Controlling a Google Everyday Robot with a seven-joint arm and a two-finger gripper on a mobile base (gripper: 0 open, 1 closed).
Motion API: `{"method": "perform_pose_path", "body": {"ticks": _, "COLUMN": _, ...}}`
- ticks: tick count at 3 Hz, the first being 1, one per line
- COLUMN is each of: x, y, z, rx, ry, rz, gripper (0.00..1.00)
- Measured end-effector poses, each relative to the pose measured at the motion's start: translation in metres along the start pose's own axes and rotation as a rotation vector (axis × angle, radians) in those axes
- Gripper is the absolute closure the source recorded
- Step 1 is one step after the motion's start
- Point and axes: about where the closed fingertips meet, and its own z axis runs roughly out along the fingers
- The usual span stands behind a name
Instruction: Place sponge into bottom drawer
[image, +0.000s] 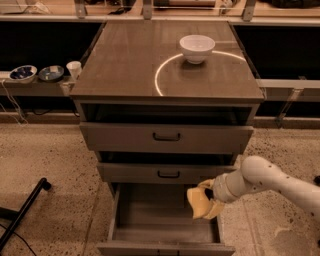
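Next, I release the sponge on the open bottom drawer's inside (177, 222), slightly behind its front panel, with my gripper.
The pale yellow sponge (196, 202) is held in my gripper (205, 199), over the right side of the open bottom drawer (150, 234). The gripper is shut on the sponge, with one yellowish finger above it and one at its lower right. My white arm (260, 180) reaches in from the right. The bottom drawer is pulled out, showing a plain wooden interior with nothing in it. The sponge hangs just above the drawer's inside, near its right wall.
A white bowl (197, 48) stands on the cabinet top (125, 65) inside a ring of light. The two upper drawers (166, 136) stick out slightly. Two small bowls (36, 73) and a cup (74, 69) sit on a low shelf at left. A black stand leg (25, 212) lies on the floor at left.
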Motion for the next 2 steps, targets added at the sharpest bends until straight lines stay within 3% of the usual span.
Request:
{"method": "perform_pose_path", "body": {"ticks": 1, "x": 0.024, "y": 0.012, "z": 0.065, "rx": -0.027, "ry": -0.117, "rz": 0.008, "gripper": 1.00}}
{"method": "perform_pose_path", "body": {"ticks": 2, "x": 0.038, "y": 0.018, "z": 0.084, "rx": 0.012, "ry": -0.267, "rz": -0.017, "gripper": 1.00}}
